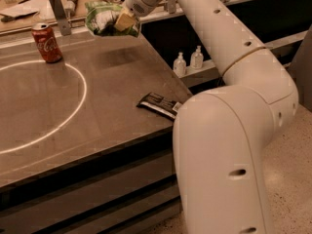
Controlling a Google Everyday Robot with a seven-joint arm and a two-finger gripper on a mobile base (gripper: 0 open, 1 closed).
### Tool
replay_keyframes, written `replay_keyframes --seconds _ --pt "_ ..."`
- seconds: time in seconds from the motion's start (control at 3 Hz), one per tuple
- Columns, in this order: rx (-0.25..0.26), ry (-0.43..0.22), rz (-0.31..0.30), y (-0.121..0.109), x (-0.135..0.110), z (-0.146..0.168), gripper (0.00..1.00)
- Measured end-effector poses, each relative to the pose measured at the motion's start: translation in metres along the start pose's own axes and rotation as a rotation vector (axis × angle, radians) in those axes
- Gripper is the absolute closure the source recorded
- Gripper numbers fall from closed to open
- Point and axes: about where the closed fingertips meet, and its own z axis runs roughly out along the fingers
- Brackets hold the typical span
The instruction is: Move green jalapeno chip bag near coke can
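Note:
My gripper will release the green jalapeno chip bag, now in the air above the table's far part, next to the coke can, at a spot just outside the white circle [87,37].
The green jalapeno chip bag [103,17] is crinkled and light green with white patches. My gripper [123,21] is shut on its right side and holds it in the air above the far part of the dark table [97,111]. The coke can [47,43] stands upright at the table's far left, well left of the bag and lower. The bag casts a shadow on the table below it.
A small flat black wrapper [157,105] lies near the table's right edge. A white circle [84,89] is marked on the tabletop. Two small white bottles [188,61] stand on a low shelf at right. A cluttered counter [29,9] runs behind the table.

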Motion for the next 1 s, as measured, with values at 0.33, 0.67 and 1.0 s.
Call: replay_keyframes --seconds 0.33,0.67,1.0 --pt "-0.007 -0.04 -0.011 -0.002 -0.02 0.03 1.0" --pt "-0.027 -0.061 -0.036 0.006 -0.037 0.052 1.0" --pt "-0.04 -0.067 -0.035 0.01 -0.041 0.064 1.0"
